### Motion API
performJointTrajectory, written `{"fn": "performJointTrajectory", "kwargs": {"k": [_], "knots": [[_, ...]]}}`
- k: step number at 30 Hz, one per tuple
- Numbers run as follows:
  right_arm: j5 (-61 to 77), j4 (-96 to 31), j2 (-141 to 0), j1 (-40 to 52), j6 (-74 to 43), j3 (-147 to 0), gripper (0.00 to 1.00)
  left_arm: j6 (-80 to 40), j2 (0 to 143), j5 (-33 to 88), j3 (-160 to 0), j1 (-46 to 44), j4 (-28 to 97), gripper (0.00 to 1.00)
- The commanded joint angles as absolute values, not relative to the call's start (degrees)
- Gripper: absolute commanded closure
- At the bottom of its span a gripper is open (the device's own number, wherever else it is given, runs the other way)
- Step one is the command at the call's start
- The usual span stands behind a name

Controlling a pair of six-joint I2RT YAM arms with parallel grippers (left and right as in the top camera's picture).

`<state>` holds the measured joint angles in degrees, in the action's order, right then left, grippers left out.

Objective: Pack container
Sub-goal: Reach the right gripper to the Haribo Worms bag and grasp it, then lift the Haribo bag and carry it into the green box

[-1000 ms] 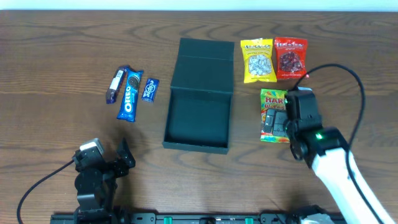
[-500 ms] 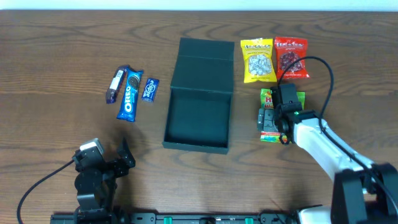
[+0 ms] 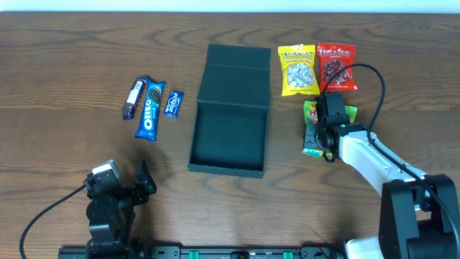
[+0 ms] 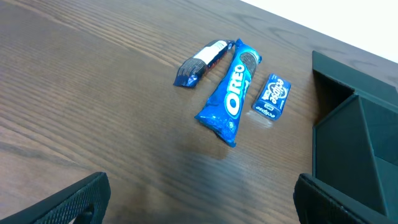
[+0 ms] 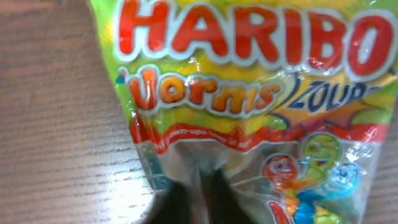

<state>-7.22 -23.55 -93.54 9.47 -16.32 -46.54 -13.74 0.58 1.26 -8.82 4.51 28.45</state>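
My right gripper should release the green gummy-worms bag inside the dark green container (image 3: 215,147), toward the side where the Oreo pack is.
The dark green container (image 3: 228,170) lies in the middle of the table, its flap lid (image 3: 236,75) folded back on the far side. Its corner (image 4: 360,143) shows at the right of the left wrist view. To its right lies a Haribo gummy bag (image 3: 312,109), and my right gripper (image 3: 321,133) is down on it. In the right wrist view the dark fingers (image 5: 202,186) pinch a fold of the Haribo bag (image 5: 249,74). My left gripper (image 3: 133,183) stays near the front left edge, open (image 4: 199,202) over bare wood.
Left of the container lie an Oreo pack (image 3: 149,110), a dark blue bar (image 3: 134,97) and a small blue pack (image 3: 173,103). A yellow snack bag (image 3: 298,70) and a red one (image 3: 336,67) lie just beyond the Haribo bag.
My right gripper came in over the Haribo bag and closed on it, and the bag has bunched up narrower. The left arm has not moved.
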Motion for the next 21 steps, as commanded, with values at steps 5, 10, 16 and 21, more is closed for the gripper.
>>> {"fn": "performJointTrajectory", "kwargs": {"k": [5,10,16,21], "knots": [[-1.7,-27.0,-94.1,9.0,-16.7,-46.2,0.99,-14.2,0.3,0.6,-7.9,4.9,28.4,0.05],[3.4,-31.5,-86.5,9.1,-18.5,-48.0,0.99,-14.2,0.3,0.6,-7.9,4.9,28.5,0.05],[3.5,-36.6,-73.5,10.5,-21.4,-53.6,0.99,-14.2,0.3,0.6,-7.9,4.9,28.4,0.05],[3.5,-37.3,-65.5,13.8,-23.8,-58.8,0.98,-14.2,0.3,0.6,-7.9,4.9,28.5,0.05]]}}
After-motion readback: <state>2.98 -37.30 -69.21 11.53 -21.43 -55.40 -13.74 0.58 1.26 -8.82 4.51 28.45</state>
